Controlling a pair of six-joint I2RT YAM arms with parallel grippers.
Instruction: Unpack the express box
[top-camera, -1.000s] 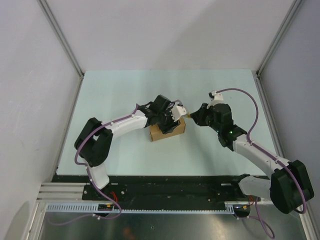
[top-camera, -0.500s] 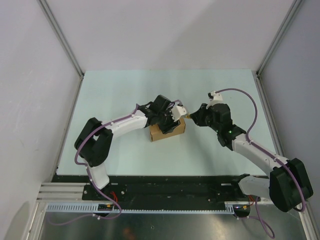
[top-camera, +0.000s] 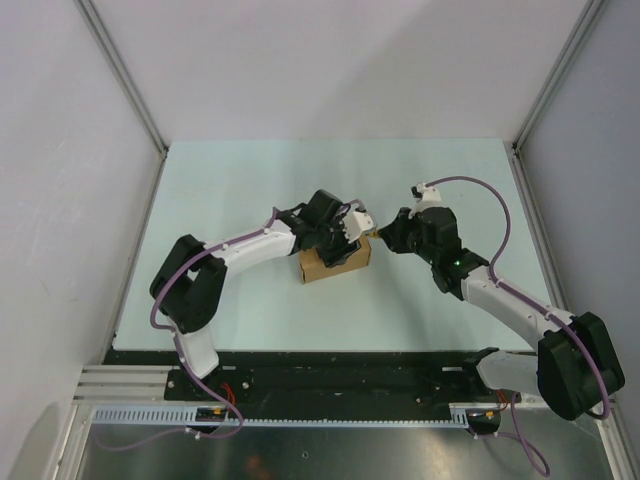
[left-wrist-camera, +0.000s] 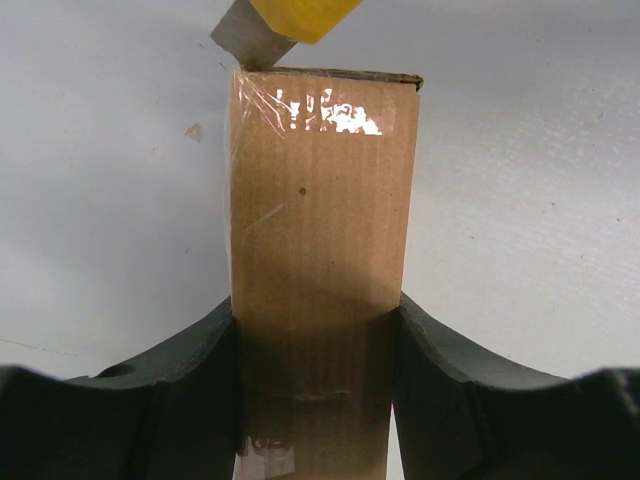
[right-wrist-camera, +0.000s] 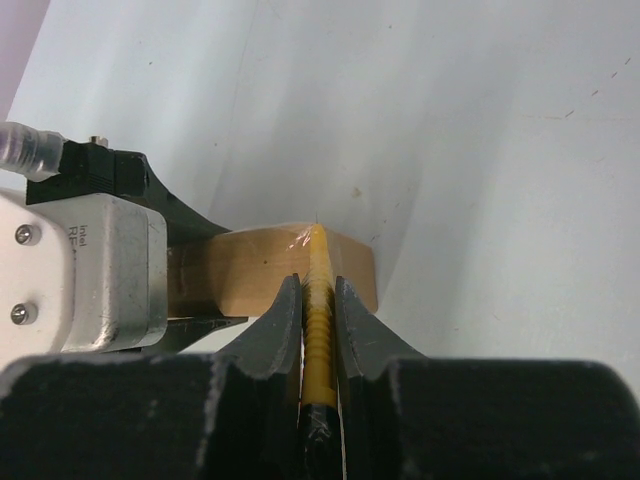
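Note:
My right gripper is going to let go of the utility knife on the open table (top-camera: 416, 257) next to the uncovered short end of the express box.
The express box (top-camera: 330, 263) is a small brown carton with clear tape on top, lying mid-table. My left gripper (top-camera: 345, 240) is shut on it; in the left wrist view the box (left-wrist-camera: 322, 210) runs up between the two black fingers (left-wrist-camera: 195, 380). My right gripper (top-camera: 388, 236) is shut on a slim yellow utility knife (right-wrist-camera: 318, 300). The knife's tip (left-wrist-camera: 262, 32) touches the box's far top edge at the taped seam. In the right wrist view the box (right-wrist-camera: 265, 270) lies just beyond the knife, with the left gripper's body at the left.
The pale green table (top-camera: 330, 180) is walled by white panels and metal posts on the left, back and right. The arm bases and a black rail (top-camera: 330, 375) run along the near edge.
The right arm has shifted slightly left, bringing the knife closer against the box's right end. The left gripper and box have stayed put.

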